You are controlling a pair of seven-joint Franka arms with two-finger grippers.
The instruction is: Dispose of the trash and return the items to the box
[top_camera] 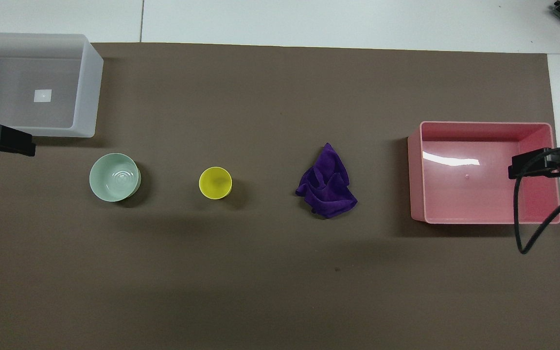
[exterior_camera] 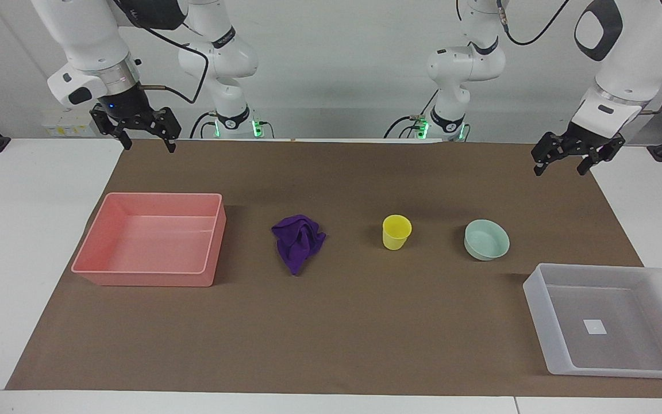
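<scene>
Next, my left gripper needs to grab the rim of the mint-green bowl, on the side (top_camera: 91, 175) farthest from the yellow cup.
The trash, a deep-purple cloth wad (exterior_camera: 297, 241) (top_camera: 327, 187), lies mid-mat. In a row with it, toward the left arm's end, stand the items: a yellow cup (exterior_camera: 396, 232) (top_camera: 215, 183), upright, then a mint-green bowl (exterior_camera: 486, 239) (top_camera: 114, 177). The box (exterior_camera: 538, 305) (top_camera: 88, 92), a translucent tray with a white sticker, sits at the left arm's end, farther from the robots than the bowl, with nothing in it. My left gripper (exterior_camera: 561, 169) (top_camera: 3, 141) hangs open over the mat's corner at that end. My right gripper (exterior_camera: 149, 145) (top_camera: 537, 165) hangs open at the other end, holding nothing.
A pink rectangular tray (exterior_camera: 147, 279) (top_camera: 416, 170) with nothing in it sits at the right arm's end, beside the cloth. A brown mat (exterior_camera: 331, 345) covers the table's middle, with white tabletop (exterior_camera: 20, 230) at both ends. A black cable (top_camera: 520, 214) dangles from the right gripper.
</scene>
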